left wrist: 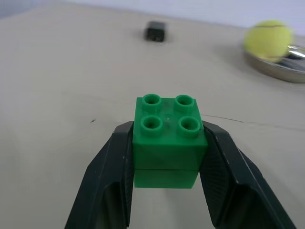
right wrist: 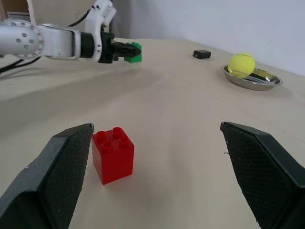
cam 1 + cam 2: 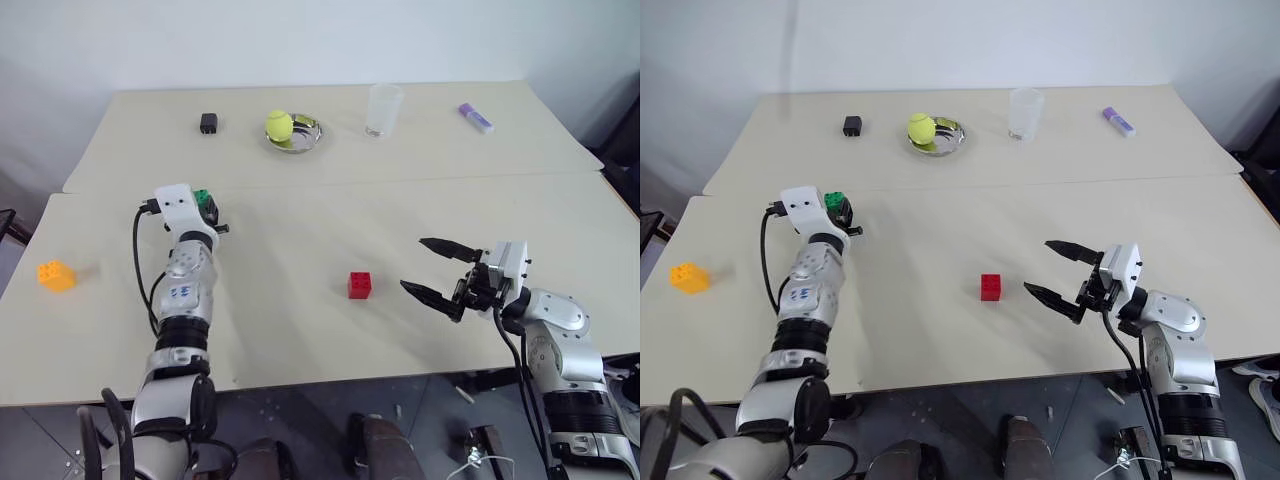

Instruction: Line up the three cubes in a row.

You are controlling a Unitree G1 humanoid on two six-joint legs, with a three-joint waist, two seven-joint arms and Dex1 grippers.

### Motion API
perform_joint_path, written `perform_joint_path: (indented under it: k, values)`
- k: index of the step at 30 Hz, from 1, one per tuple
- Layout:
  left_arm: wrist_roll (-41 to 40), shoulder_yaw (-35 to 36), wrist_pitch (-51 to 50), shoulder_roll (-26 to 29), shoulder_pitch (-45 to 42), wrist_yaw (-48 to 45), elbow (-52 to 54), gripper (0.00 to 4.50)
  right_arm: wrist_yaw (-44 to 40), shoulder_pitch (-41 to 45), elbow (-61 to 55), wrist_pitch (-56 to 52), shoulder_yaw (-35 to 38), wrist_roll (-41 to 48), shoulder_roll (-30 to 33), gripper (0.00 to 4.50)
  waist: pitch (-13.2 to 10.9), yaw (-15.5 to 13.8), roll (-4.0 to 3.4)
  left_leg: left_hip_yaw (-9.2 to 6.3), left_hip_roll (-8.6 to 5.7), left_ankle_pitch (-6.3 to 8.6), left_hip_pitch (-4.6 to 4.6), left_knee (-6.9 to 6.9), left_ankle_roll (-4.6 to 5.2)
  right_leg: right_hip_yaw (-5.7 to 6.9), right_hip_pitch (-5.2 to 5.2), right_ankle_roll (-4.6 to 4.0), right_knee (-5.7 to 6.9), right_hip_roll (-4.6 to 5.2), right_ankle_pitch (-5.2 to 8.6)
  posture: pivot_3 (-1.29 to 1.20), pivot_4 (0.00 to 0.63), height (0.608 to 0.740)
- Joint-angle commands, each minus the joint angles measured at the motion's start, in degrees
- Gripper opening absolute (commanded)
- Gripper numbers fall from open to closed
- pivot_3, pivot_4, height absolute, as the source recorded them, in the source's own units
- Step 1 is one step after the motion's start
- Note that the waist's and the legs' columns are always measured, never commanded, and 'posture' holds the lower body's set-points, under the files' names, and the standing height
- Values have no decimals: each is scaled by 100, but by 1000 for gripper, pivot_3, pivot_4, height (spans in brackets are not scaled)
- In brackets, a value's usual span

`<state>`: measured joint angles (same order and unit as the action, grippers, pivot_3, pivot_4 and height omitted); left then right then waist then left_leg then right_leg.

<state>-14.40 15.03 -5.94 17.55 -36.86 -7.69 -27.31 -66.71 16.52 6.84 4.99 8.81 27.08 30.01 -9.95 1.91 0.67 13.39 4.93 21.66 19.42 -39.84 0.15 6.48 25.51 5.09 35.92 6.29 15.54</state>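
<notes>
The robot's left gripper needs to set the green cube down a short gap from the red cube (image 3: 304, 287), on the side toward the orange-yellow cube.
The green cube (image 1: 167, 138), studs up, sits between the black fingers of my left gripper (image 1: 167, 157), which is shut on it; this gripper (image 3: 206, 205) is at the left of the near table. The red cube (image 3: 359, 285) rests on the table's middle. To its right my right gripper (image 3: 435, 270) stands open, pointing at it from a short way off, and in the right wrist view the red cube (image 2: 113, 153) lies near one finger (image 2: 57, 167). The orange-yellow cube (image 3: 56, 275) lies alone at the far left edge.
On the far table stand a small black block (image 3: 208, 123), a metal dish (image 3: 305, 137) holding a yellow-green tennis ball (image 3: 279, 125), a clear plastic cup (image 3: 384, 109) and a purple-capped tube (image 3: 476, 118). A seam runs between the two tables.
</notes>
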Motion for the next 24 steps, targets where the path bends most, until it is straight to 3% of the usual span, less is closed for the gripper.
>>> perform_joint_path:
  k: [1, 4, 7, 14, 24]
  values:
    - [-1288, -143, -455, 939, 318, -3318, 1005, 1513, -7, -178, -113, 123, 261, 74, 207, 4500, -3, 14, 1, 3, 5, 1, 0, 0, -5, 0, 5, -2, 6, -4, 1, 0, 150, 740]
    - [-1358, -673, 85, 1551, 524, -5528, 990, 1513, 4, -270, -155, 110, 282, 91, 269, 4500, -2, -20, -5, 4, 9, 1, -1, -1, -11, 2, 6, -6, 7, -6, 5, 0, 150, 740]
    - [-1127, -1103, 85, 1660, 164, -6404, 399, 1513, 22, -446, -380, 7, 331, 148, 345, 4500, -1, -68, -9, 4, 5, 1, -2, -11, -11, -1, -3, -8, 4, -4, 6, 0, 150, 740]
    - [-153, -1966, 1275, 1019, -588, -7203, -1371, 1513, 100, -1013, -978, -202, 498, 294, 542, 4500, -2, -29, -8, -7, 3, 2, 8, -11, -9, -6, -1, -8, -4, -6, 5, 0, 150, 740]
    - [356, -2099, 2110, 486, -1002, -7314, -2541, 1513, 390, -1368, -1412, -293, 542, 335, 526, 4500, -7, -32, 2, -49, -3, 5, 10, -25, 0, -7, 1, -9, -15, 3, 5, 0, 150, 740]
